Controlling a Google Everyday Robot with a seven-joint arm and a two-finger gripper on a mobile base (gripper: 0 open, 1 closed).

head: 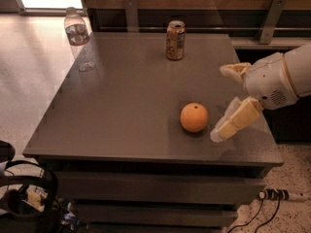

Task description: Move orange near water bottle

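Observation:
My gripper is going to close around the middle of the orange [195, 118], because the orange needs to go near the water bottle.
The orange [194, 117] sits on the grey table [121, 106], right of centre and toward the front. The water bottle [77, 38], clear with a pale cap, stands upright at the table's far left corner. My gripper [218, 102] reaches in from the right, just right of the orange and slightly above the tabletop. Its tan fingers [236, 120] are spread open and hold nothing. The lower finger's tip is close beside the orange; whether it touches cannot be told.
An orange-tan drink can [175, 40] stands upright at the back centre of the table. A wooden wall with metal brackets [268, 18] runs behind the table. Cables [272, 195] lie on the floor at the front right, and dark gear [22, 198] sits at the front left.

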